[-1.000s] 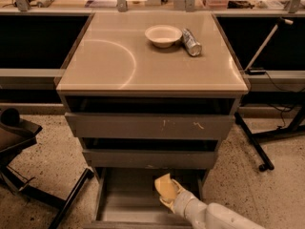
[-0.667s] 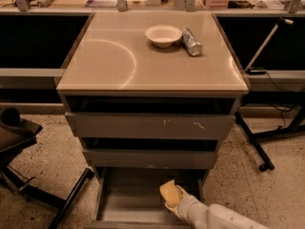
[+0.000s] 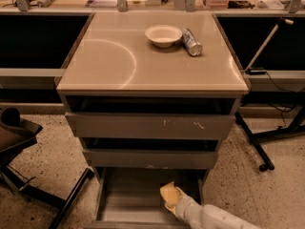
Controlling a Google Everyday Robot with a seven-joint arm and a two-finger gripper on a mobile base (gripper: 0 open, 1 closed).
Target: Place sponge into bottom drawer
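The robot's gripper will release the sponge on the bottom drawer's grey bottom (image 3: pixel 170 189), toward the side of the drawer nearer the black stand leg.
The pale yellow sponge (image 3: pixel 168 194) is held just above the grey floor of the open bottom drawer (image 3: pixel 128 199), at its right side. My gripper (image 3: pixel 173 202) is at the bottom of the view, at the end of my white arm (image 3: pixel 209 217), which comes in from the lower right. It is shut on the sponge, inside the drawer's outline. The sponge's lower edge is hidden by the gripper.
Two upper grey drawers (image 3: pixel 152 126) with scratched fronts stand slightly open above. On the cabinet top (image 3: pixel 109 61) are a white bowl (image 3: pixel 163 35) and a silver can (image 3: pixel 192 42). A black chair base (image 3: pixel 19 142) is at the left and a black stand leg (image 3: pixel 255 147) at the right.
My gripper has carried the sponge a little lower and to the right, deeper into the bottom drawer.
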